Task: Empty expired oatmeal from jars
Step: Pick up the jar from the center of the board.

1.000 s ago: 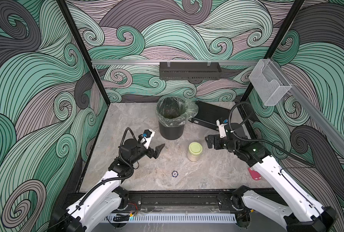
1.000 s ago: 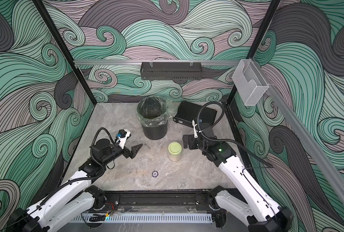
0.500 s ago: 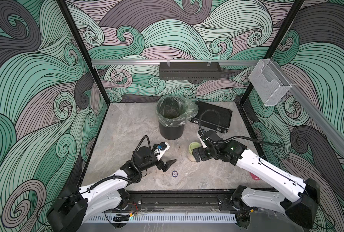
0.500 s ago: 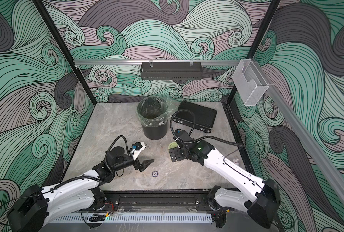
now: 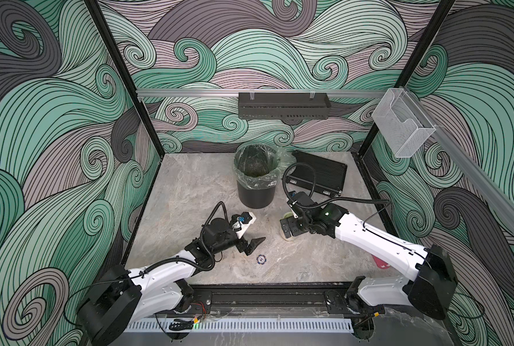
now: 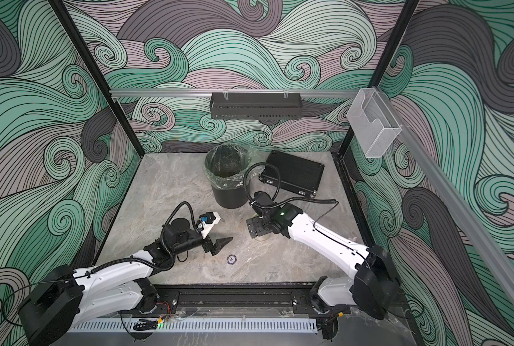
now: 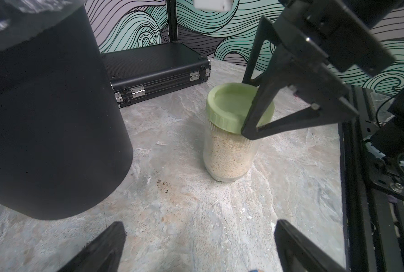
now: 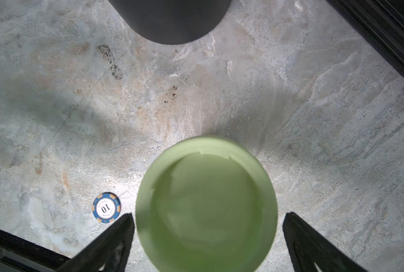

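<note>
Next, my left gripper grabs the jar's clear glass body (image 5: 289, 237) (image 7: 229, 155), under the pale yellow-green lid, because my right gripper is at the lid.
The jar (image 7: 231, 150) is small clear glass with a pale yellow-green lid (image 7: 229, 106), and it stands upright on the marble table right of centre. Beige oatmeal (image 7: 228, 160) fills it almost to the lid. My right gripper (image 8: 209, 216) hangs open straight above it, one finger on each side of the lid (image 8: 205, 205), apart from it. In both top views the right gripper (image 5: 288, 227) (image 6: 255, 229) covers most of the jar. My left gripper (image 5: 254, 244) (image 7: 199, 225) is open and holds nothing, low over the table, left of the jar and pointing at it.
A black round bin (image 5: 255, 197) (image 7: 43, 117) lined with clear plastic stands behind the jar. A black case (image 5: 321, 172) (image 7: 153, 68) lies at the back right. A blue poker chip (image 5: 261, 259) (image 8: 106, 207) lies near the front, by the left gripper. Dark crumbs dot the table.
The right gripper swung left from beside the jar to over its lid. The left gripper moved right and toward the front edge. Both stayed open.
</note>
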`<state>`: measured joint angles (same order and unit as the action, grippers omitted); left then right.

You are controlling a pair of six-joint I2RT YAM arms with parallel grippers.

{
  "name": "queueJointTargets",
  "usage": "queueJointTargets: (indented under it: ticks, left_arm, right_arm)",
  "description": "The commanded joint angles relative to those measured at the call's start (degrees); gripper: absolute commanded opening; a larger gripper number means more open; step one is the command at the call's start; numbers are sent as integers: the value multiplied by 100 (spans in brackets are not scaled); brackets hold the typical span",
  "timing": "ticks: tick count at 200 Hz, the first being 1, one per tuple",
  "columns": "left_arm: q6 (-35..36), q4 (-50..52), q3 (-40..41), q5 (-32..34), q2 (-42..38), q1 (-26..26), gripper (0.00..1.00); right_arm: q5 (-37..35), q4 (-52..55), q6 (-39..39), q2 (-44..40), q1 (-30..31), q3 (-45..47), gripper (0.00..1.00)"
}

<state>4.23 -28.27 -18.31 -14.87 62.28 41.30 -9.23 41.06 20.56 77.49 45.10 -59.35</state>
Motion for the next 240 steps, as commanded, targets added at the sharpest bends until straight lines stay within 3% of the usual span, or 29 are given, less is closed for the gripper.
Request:
queueJointTargets:
  ticks: [1,47,107,189,240]
  left_arm:
    - [-18,-224,-48,31,78,34,99]
    - [-32,-302,-103,55,244,36,99]
    - [-31,-372,-190,-24,364,50,99]
    - [291,-567,-531,-300,553,168,99]
    - [96,-676,-1065,-895,967,177,99]
  right_arm:
    - [-60,-143,-42,103,-28,-148,99]
    - [-72,-125,-112,331,-37,-124,90]
    - [-31,-125,-175,183,-53,-156,64]
    - [830,-340,213,-572,-371,-106,55]
    - [1304,-509,445,-909,-465,-288,52]
